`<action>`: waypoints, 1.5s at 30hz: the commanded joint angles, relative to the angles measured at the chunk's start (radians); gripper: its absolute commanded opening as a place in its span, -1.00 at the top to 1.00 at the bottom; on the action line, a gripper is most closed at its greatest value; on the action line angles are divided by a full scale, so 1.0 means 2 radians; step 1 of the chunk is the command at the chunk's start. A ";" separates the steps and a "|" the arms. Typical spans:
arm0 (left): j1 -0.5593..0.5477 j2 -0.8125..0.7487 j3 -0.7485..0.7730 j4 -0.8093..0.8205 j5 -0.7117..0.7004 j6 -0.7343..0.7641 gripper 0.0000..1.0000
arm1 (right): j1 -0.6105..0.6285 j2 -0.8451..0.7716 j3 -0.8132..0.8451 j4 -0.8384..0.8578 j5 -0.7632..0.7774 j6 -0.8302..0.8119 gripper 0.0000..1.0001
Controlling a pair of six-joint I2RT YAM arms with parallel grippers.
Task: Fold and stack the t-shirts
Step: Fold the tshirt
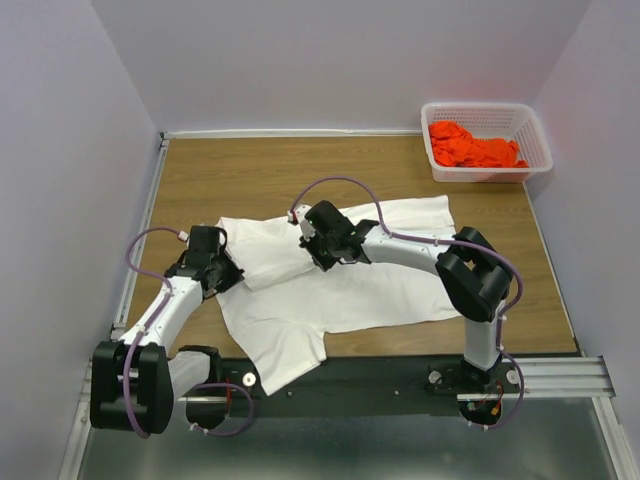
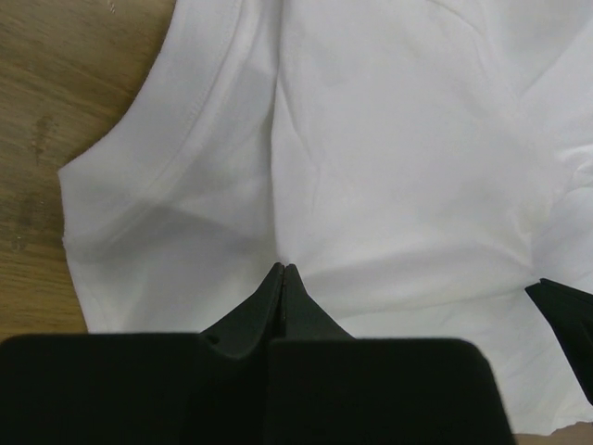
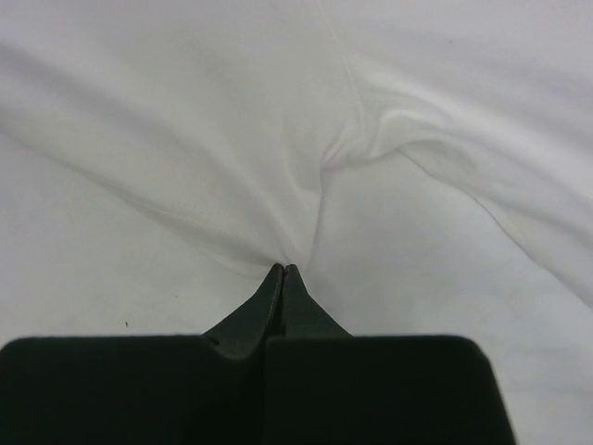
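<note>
The far edge of the white t-shirt dips toward the sleeve. My grippers should first release the sleeve and pull that edge straight by both its ends (image 1: 442,201).
A large white t-shirt (image 1: 340,285) lies spread and partly folded on the wooden table. My left gripper (image 1: 232,272) is shut on a pinch of the white t-shirt (image 2: 371,167) near its left side, by a sleeve hem. My right gripper (image 1: 312,252) is shut on a pinch of the same shirt (image 3: 185,139) near its middle, where folds run out from the closed tips. The orange-red t-shirt (image 1: 470,147) lies crumpled in the basket at the back right.
A white plastic lattice basket (image 1: 535,140) stands at the table's back right corner. Grey walls close in the left, back and right. A black rail (image 1: 380,375) runs along the near edge; part of the shirt hangs over it.
</note>
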 commanded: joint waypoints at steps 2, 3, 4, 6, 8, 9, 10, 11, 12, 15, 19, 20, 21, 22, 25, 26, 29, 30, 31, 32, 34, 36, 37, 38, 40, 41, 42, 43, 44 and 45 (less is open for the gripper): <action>-0.002 -0.010 -0.012 0.019 0.002 -0.017 1.00 | 0.003 0.015 -0.012 -0.014 0.017 -0.007 0.99; -0.001 -0.011 -0.011 0.016 0.001 -0.017 0.96 | 0.003 0.012 -0.012 -0.015 0.017 -0.006 0.97; -0.002 -0.013 -0.009 0.016 -0.003 -0.017 0.88 | 0.003 0.011 -0.012 -0.016 0.017 -0.005 0.87; -0.002 -0.019 -0.003 0.012 -0.009 -0.018 0.70 | 0.003 -0.005 -0.011 -0.018 0.017 -0.002 0.64; -0.001 -0.026 0.013 0.006 -0.023 -0.017 0.47 | 0.002 -0.022 -0.009 -0.022 0.034 -0.001 0.22; -0.001 -0.028 0.019 0.003 -0.038 -0.014 0.37 | 0.000 -0.031 -0.009 -0.023 0.038 -0.001 0.12; -0.001 -0.028 0.027 0.002 -0.055 -0.010 0.17 | -0.007 -0.050 -0.010 -0.026 0.044 -0.001 -0.05; 0.000 -0.028 0.035 0.002 -0.064 -0.006 0.02 | -0.013 -0.060 -0.010 -0.028 0.047 -0.001 -0.11; 0.001 -0.022 0.051 0.002 -0.082 0.004 -0.13 | -0.020 -0.070 -0.012 -0.029 0.049 0.014 -0.18; 0.007 0.009 0.080 0.017 -0.100 0.019 -0.25 | -0.065 -0.106 -0.022 -0.031 0.054 0.031 -0.21; 0.017 0.069 0.108 0.051 -0.121 0.039 -0.23 | -0.179 -0.133 -0.041 -0.031 0.046 0.068 -0.17; 0.017 0.097 0.120 0.058 -0.124 0.042 -0.20 | -0.199 -0.136 -0.045 -0.031 0.044 0.082 -0.15; 0.018 0.112 0.127 0.071 -0.124 0.046 -0.18 | -0.219 -0.137 -0.046 -0.030 0.042 0.091 -0.13; 0.020 0.128 0.134 0.075 -0.125 0.050 -0.15 | -0.253 -0.137 -0.048 -0.030 0.038 0.099 -0.08; 0.022 0.184 0.157 0.087 -0.128 0.062 -0.01 | -0.307 -0.132 -0.052 -0.023 0.052 0.137 0.00; 0.022 0.197 0.162 0.090 -0.127 0.065 0.03 | -0.318 -0.130 -0.055 -0.019 0.053 0.147 0.00; 0.022 0.239 0.177 0.099 -0.127 0.071 0.15 | -0.355 -0.121 -0.074 0.007 0.053 0.191 0.01; 0.022 0.257 0.184 0.100 -0.128 0.073 0.17 | -0.363 -0.118 -0.079 0.015 0.052 0.212 0.02; 0.022 0.266 0.187 0.100 -0.131 0.074 0.21 | -0.371 -0.109 -0.084 0.023 0.050 0.220 0.04; 0.022 0.273 0.190 0.101 -0.134 0.075 0.23 | -0.386 -0.104 -0.091 0.038 0.040 0.226 0.05; 0.023 0.290 0.194 0.101 -0.140 0.080 0.33 | -0.403 -0.088 -0.097 0.060 0.032 0.242 0.08; 0.023 0.303 0.200 0.100 -0.144 0.085 0.36 | -0.415 -0.074 -0.104 0.074 0.027 0.256 0.10; 0.024 0.308 0.200 0.100 -0.148 0.088 0.44 | -0.421 -0.067 -0.105 0.080 0.025 0.261 0.13; 0.025 0.315 0.203 0.100 -0.150 0.091 0.45 | -0.434 -0.052 -0.109 0.092 0.022 0.268 0.15; 0.030 0.323 0.206 0.099 -0.156 0.095 0.56 | -0.442 -0.038 -0.111 0.103 0.009 0.276 0.17; 0.031 0.331 0.212 0.095 -0.157 0.099 0.57 | -0.457 -0.028 -0.113 0.110 0.009 0.282 0.17; 0.034 0.331 0.212 0.095 -0.159 0.102 0.59 | -0.461 -0.022 -0.114 0.112 0.010 0.282 0.17; 0.038 0.339 0.219 0.092 -0.163 0.105 0.60 | -0.471 -0.018 -0.117 0.114 0.010 0.287 0.17; 0.038 0.343 0.223 0.090 -0.165 0.107 0.61 | -0.476 -0.015 -0.120 0.115 0.011 0.290 0.17; 0.038 0.347 0.228 0.087 -0.170 0.112 0.61 | -0.481 -0.012 -0.122 0.116 0.014 0.292 0.17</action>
